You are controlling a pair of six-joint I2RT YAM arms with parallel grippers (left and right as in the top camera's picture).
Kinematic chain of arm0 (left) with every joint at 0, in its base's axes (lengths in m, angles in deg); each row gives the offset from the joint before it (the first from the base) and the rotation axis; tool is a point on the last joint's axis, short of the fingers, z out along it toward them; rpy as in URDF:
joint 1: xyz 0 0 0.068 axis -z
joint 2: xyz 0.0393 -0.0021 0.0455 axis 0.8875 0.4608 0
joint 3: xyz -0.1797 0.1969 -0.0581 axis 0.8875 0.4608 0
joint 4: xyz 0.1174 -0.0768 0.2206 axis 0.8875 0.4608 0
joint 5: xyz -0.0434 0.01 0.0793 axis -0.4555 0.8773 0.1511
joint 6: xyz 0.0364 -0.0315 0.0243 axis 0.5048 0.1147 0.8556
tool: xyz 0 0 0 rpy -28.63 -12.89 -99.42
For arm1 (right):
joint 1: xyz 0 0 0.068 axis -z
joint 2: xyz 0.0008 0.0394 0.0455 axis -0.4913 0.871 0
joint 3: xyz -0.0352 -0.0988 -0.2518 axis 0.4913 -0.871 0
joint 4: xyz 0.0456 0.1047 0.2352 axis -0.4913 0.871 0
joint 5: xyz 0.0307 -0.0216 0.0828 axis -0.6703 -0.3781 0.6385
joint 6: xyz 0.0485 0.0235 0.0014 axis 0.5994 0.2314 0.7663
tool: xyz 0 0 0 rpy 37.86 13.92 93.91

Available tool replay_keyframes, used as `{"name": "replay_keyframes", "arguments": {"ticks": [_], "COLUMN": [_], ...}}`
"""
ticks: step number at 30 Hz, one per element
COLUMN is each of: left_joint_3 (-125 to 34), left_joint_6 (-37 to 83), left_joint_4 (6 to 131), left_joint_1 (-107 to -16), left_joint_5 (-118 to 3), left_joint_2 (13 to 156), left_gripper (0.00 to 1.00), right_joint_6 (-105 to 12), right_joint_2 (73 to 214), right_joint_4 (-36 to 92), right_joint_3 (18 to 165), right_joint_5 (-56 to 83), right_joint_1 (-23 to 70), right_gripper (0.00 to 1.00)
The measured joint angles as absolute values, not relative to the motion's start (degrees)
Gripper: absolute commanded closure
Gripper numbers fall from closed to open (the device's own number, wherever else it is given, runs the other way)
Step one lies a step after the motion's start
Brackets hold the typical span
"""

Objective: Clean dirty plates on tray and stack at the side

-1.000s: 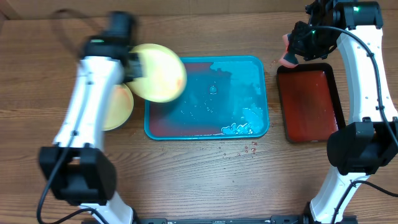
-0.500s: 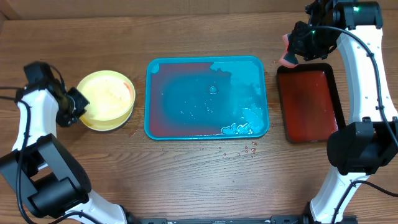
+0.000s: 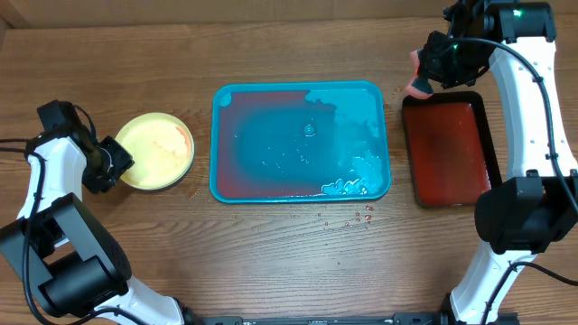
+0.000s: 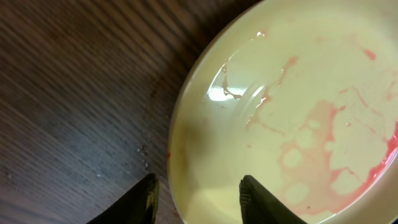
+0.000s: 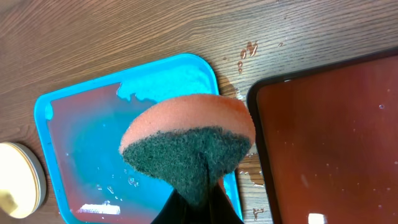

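Observation:
The orange sponge will go down from my right gripper inside the dark-red tray (image 3: 438, 142) (image 5: 342, 163), slightly toward its teal tray side.
The pale yellow-green plates (image 3: 155, 151) lie stacked on the table left of the teal tray (image 3: 370, 95). The top plate (image 4: 298, 118) is wet with faint pink smears. My left gripper (image 3: 112, 162) is at the stack's left edge. In the left wrist view its jaws (image 4: 198, 194) are open, one on each side of the top plate's rim. The blue-white plate does not show. My right gripper (image 3: 424, 74) is shut on an orange sponge with a dark green scouring face (image 5: 186, 146), held above the gap between the two trays. The stack also shows in the right wrist view (image 5: 18, 180).
The teal tray (image 5: 68, 106) holds reddish water and foam. A dark-red tray with a black rim (image 3: 449, 149) lies to its right. Water drops (image 3: 348, 218) dot the wood in front of the teal tray.
My left arm swung left with a yellow-green plate from over the teal tray's corner and lowered it onto the plate on the table. The right arm has not moved.

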State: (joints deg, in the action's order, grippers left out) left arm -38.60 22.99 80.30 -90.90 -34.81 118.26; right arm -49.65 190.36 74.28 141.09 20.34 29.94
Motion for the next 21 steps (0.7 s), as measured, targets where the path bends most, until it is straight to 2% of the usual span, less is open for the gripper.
{"name": "replay_keyframes", "arguments": {"ticks": [9,13,21], "left_joint_3": [-38.9,-42.1,-50.1], "left_joint_6": [24.5,26.4,29.2], "left_joint_4": [82.2,84.8,86.3], "left_joint_1": [-91.6,-90.9,-80.3], "left_joint_5": [-34.6,-35.8,-36.6], "left_joint_2": [118.2,117.8,112.4], "left_gripper": [0.36,0.33,0.27], "right_joint_6": [-49.7,-49.6,-52.9], "right_joint_2": [190.4,190.4,190.4], "right_joint_4": [74.9,77.0,75.8], "right_joint_3": [141.1,141.1,138.1], "right_joint_5": [18.2,11.9,-2.6], "right_joint_1": [29.9,29.9,30.6], "right_gripper": [0.96,0.96,0.96]}}
